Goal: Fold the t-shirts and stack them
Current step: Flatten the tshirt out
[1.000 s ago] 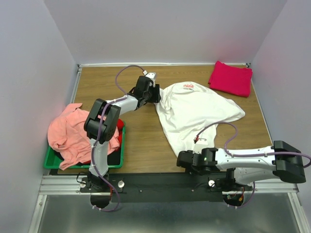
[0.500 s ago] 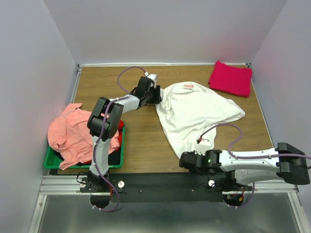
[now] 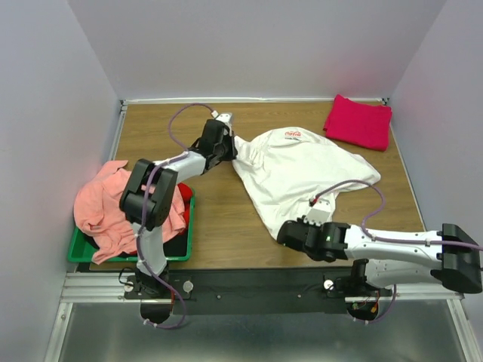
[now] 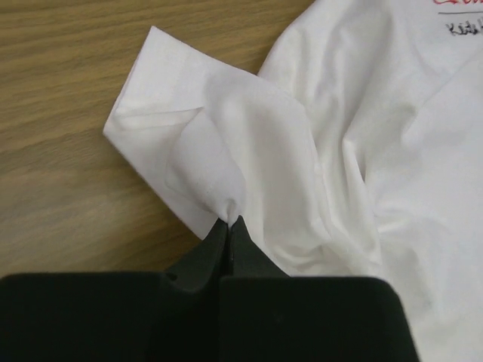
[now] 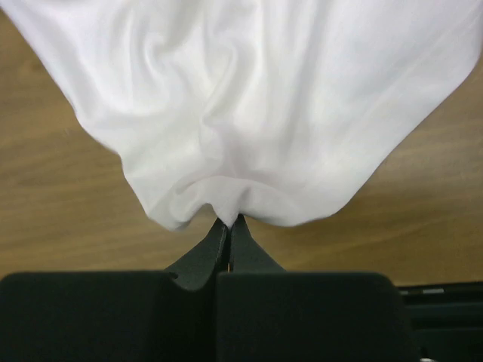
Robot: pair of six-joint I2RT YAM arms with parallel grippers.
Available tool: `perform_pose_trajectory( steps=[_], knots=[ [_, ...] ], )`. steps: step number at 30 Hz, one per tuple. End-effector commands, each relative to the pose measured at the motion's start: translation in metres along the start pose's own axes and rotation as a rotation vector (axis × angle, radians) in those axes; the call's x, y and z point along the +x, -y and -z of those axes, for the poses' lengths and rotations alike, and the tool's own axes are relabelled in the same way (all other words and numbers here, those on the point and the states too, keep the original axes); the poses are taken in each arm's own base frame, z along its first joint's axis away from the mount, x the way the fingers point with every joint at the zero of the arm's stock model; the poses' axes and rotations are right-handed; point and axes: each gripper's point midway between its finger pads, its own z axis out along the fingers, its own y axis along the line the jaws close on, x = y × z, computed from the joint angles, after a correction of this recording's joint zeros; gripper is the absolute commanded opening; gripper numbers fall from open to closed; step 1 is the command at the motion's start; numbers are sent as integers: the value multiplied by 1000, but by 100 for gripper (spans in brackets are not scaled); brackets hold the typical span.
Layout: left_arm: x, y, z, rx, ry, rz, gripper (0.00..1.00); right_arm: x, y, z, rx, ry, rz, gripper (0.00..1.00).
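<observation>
A bunched fold inside the sleeve's edge is pinched in my left gripper, so my left gripper needs to open, back away and grab the sleeve by its loose corner (image 4: 112,130).
A large white t-shirt (image 3: 302,177) with a small red chest print lies spread across the middle of the table. My left gripper (image 3: 229,147) is shut on its sleeve (image 4: 219,151) at the far left corner, and the cloth bunches up at the tips (image 4: 230,220). At the near hem, my right gripper (image 3: 284,234) pinches the white cloth (image 5: 241,113), jaws shut on a fold (image 5: 229,219). A magenta-red t-shirt (image 3: 358,121) lies folded at the far right corner. A salmon-pink t-shirt (image 3: 106,207) is heaped over the bin, with a red t-shirt (image 3: 185,194) showing beneath it.
The green plastic bin (image 3: 179,247) stands at the near left, mostly covered by cloth. Grey walls close in the table on the left, back and right. Bare wood (image 3: 219,219) shows between the bin and the white shirt.
Both grippers have shut on the white t-shirt. The left one has pulled the sleeve a little leftwards, and the right one has drawn the near hem slightly backwards and rightwards.
</observation>
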Motion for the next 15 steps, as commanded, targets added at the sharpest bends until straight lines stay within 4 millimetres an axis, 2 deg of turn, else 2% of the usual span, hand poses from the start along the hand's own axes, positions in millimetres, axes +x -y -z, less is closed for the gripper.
perform_pose_trajectory(
  steps=[1, 2, 3, 4, 5, 6, 7, 9, 10, 11, 12, 13, 14, 15],
  knots=[
    [-61, 13, 59, -7, 201, 29, 0, -66, 2, -3, 75, 218, 60, 0],
    [-64, 14, 68, -8, 220, 38, 0, -83, 4, -3, 101, 242, 36, 1],
    [-74, 18, 86, -3, 264, 56, 0, -96, 6, -2, 117, 273, 38, 0],
    [-72, 20, 93, 4, 273, 69, 0, -105, 9, -2, 137, 290, 43, 1],
    [-54, 19, 96, 7, 255, 76, 0, -119, 17, 0, 163, 308, 44, 0],
    [-55, 25, 107, 27, 272, 77, 0, -130, 18, 3, 168, 326, 33, 0],
    [-37, 26, 108, 28, 243, 81, 0, -144, 29, 8, 186, 348, 11, 0],
    [-22, 49, 115, 79, 224, 53, 0, -157, 38, 14, 197, 373, -15, 0],
    [-11, 58, 116, 109, 199, 39, 4, -164, 43, 17, 202, 390, -29, 0],
    [1, 63, 120, 134, 176, 32, 28, -172, 52, 23, 209, 411, -50, 0],
    [21, 65, 122, 169, 124, 32, 43, -173, 57, 24, 216, 415, -47, 0],
    [21, 68, 130, 187, 135, 39, 62, -178, 64, 29, 217, 431, -74, 0],
    [30, 64, 129, 178, 116, 42, 69, -179, 69, 27, 232, 429, -73, 0],
    [26, 65, 139, 180, 143, 42, 74, -181, 73, 31, 228, 439, -90, 0]
  ],
)
